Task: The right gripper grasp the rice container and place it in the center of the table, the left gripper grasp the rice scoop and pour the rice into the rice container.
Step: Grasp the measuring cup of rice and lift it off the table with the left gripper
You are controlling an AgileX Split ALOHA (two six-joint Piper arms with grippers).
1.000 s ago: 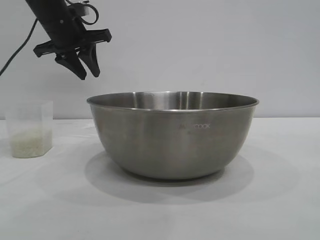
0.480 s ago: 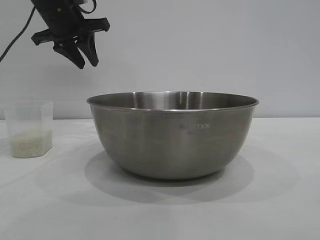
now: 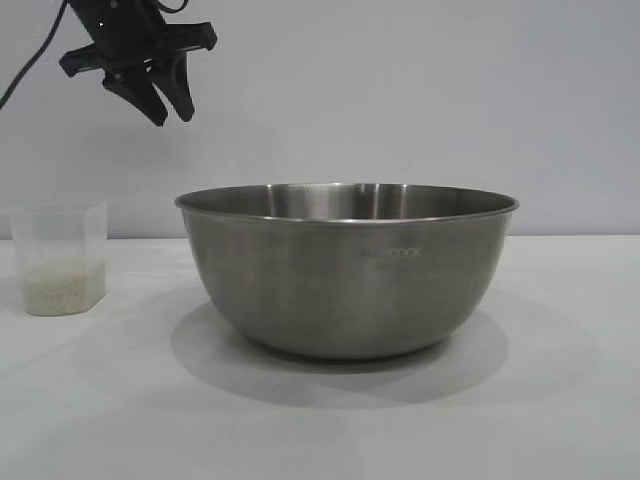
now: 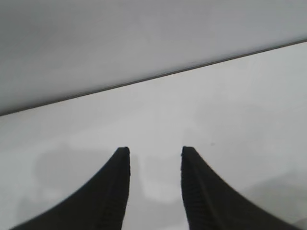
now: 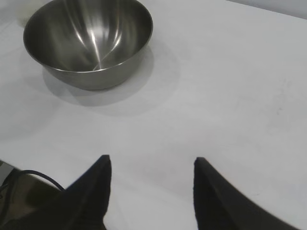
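Observation:
Next, the left gripper lowers to the rice scoop and grips the short handle (image 3: 8, 211) at the rice scoop's rim.
The rice container (image 3: 345, 270), a large steel bowl, stands in the middle of the white table (image 3: 560, 400). In the right wrist view the rice container (image 5: 88, 43) shows a bare shiny inside. The rice scoop (image 3: 62, 255), a frosted plastic cup, stands upright at the far left with a low layer of rice (image 3: 62, 287) in it. My left gripper (image 3: 171, 118) hangs high above the gap between scoop and bowl, open and empty (image 4: 155, 151). My right gripper (image 5: 152, 160) is open over bare table (image 5: 230, 86), well away from the bowl, and is out of the exterior view.
A black cable (image 3: 25, 65) trails from the left arm at the upper left. A plain grey wall stands behind the table's far edge (image 4: 158, 76). A dark cable loop (image 5: 33, 175) lies by the right gripper's base.
The left gripper has risen and drifted slightly left, farther above the bowl's rim. Bowl and scoop have not moved.

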